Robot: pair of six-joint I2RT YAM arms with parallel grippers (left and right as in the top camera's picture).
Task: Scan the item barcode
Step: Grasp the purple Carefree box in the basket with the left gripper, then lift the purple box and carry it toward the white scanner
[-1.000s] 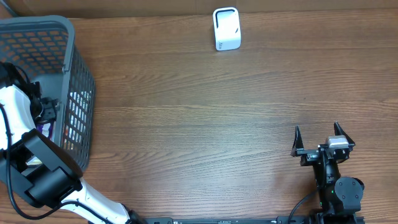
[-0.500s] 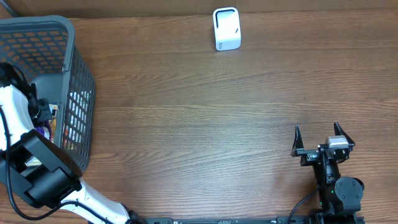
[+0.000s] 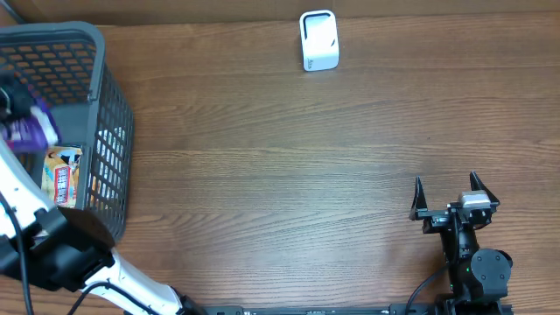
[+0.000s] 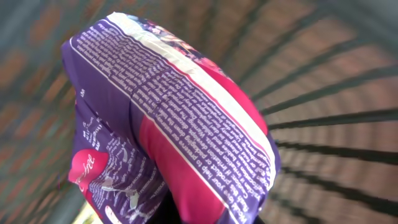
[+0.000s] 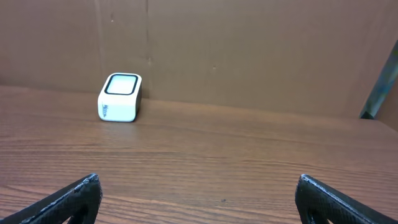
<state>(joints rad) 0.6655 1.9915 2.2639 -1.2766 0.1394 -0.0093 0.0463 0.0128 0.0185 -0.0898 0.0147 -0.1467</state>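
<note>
I need to release the purple and pink bag from my left gripper on the bare table [image 3: 340, 138] in front of the white barcode scanner.
The item is a purple and pink Carefree pack [image 4: 186, 118] with white print, and it fills much of the left wrist view. My left gripper [image 3: 17, 112] is shut on the pack's lower end, its fingers mostly hidden behind the pack. In the overhead view the pack [image 3: 33, 127] is blurred, held above the inside of the grey basket [image 3: 114, 105]. The white barcode scanner [image 3: 318, 40] stands at the table's far edge, also visible in the right wrist view as the scanner [image 5: 120, 98]. My right gripper [image 3: 448, 188] rests open and empty near the front right.
An orange and white packet [image 3: 63, 175] lies on the basket floor below the held pack. The basket's mesh walls surround the left gripper. A brown cardboard wall [image 5: 249, 50] rises behind the scanner.
My left gripper shut on the purple pack and lifted it from the basket floor, uncovering the orange packet beneath. The right arm has not moved.
</note>
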